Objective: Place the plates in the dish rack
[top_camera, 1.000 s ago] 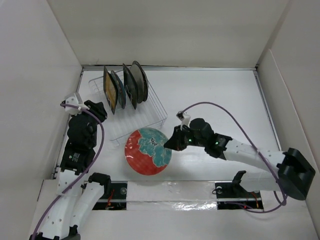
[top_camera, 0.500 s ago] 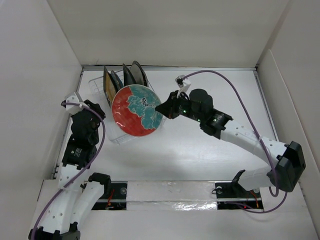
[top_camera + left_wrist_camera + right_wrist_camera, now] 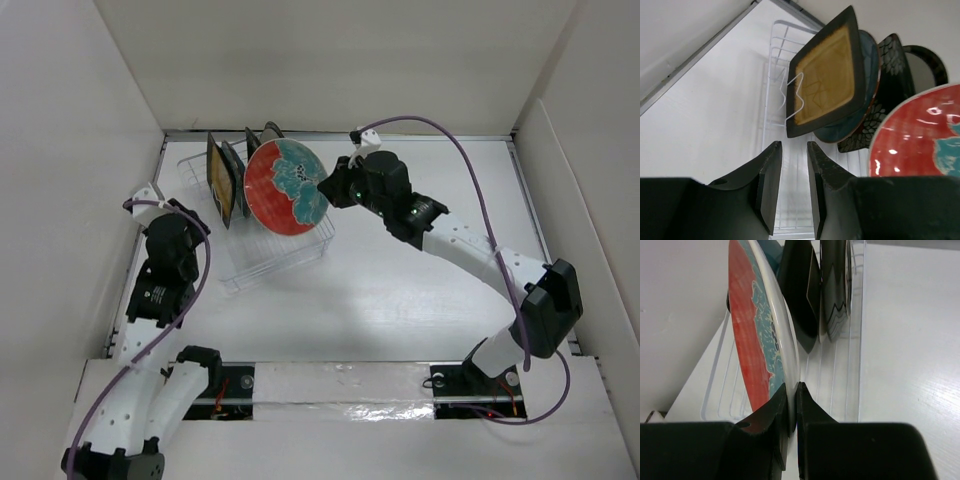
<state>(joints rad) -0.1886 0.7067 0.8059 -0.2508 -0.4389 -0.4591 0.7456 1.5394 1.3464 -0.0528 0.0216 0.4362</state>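
Next, my right gripper stands the red plate in the dish rack (image 3: 232,217) next to the square black-gold plate, toward my left gripper.
My right gripper (image 3: 325,190) is shut on the rim of the red plate with teal flowers (image 3: 285,185) and holds it tilted, face up, over the clear dish rack (image 3: 275,255). In the right wrist view the plate (image 3: 747,340) is pinched between the fingers (image 3: 792,390), above the rack floor (image 3: 840,385). In the rack stand the square black-gold plate (image 3: 825,75), the teal plate (image 3: 869,60), the square dark floral plate (image 3: 892,65) and the dark-rimmed plate (image 3: 927,52). The branch-pattern plate is not in view. My left gripper (image 3: 195,222) hovers left of the rack, jaws slightly apart and empty (image 3: 794,150).
White walls close the table in at the back (image 3: 340,60), left and right. The rack sits in the back left corner. The right arm (image 3: 470,250) stretches diagonally across the table's middle.
My right gripper lifted the red plate off the table, kept it tilted, face up, and carried it back over the rack. The left arm barely moved.
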